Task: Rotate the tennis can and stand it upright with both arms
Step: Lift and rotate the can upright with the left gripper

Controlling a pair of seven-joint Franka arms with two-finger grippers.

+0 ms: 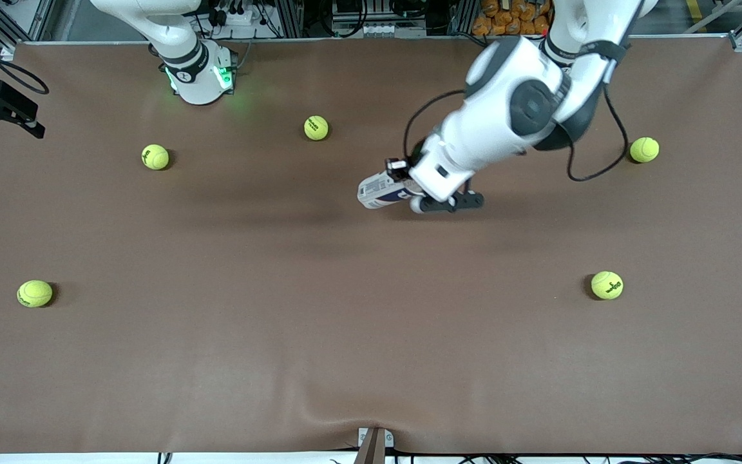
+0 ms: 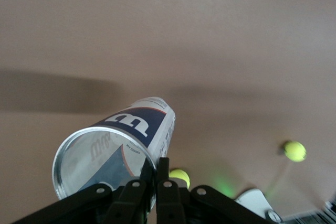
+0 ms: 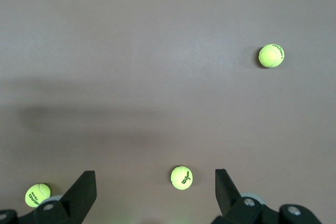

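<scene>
I should use my left gripper to set the tennis can upright on the bare brown table out from the tennis ball (image 1: 381,214) near the bases.
The tennis can (image 1: 380,191) has a white and navy label with a "W" and a silvery rim. It is held off the brown table (image 1: 371,335), roughly level, over the middle part toward the robots' bases. My left gripper (image 1: 408,187) is shut on the can's rim. In the left wrist view the tennis can (image 2: 123,140) points its open mouth at the camera, and the left gripper (image 2: 157,174) pinches the wall at the rim, one finger inside and one outside. My right gripper (image 3: 155,178) is open and empty, high over the table; it shows at the upper left edge of the front view.
Several yellow-green tennis balls lie scattered on the table: one (image 1: 316,127) near the bases, one (image 1: 155,156) toward the right arm's end, one (image 1: 644,149) toward the left arm's end, and two nearer the front camera (image 1: 35,293) (image 1: 607,285).
</scene>
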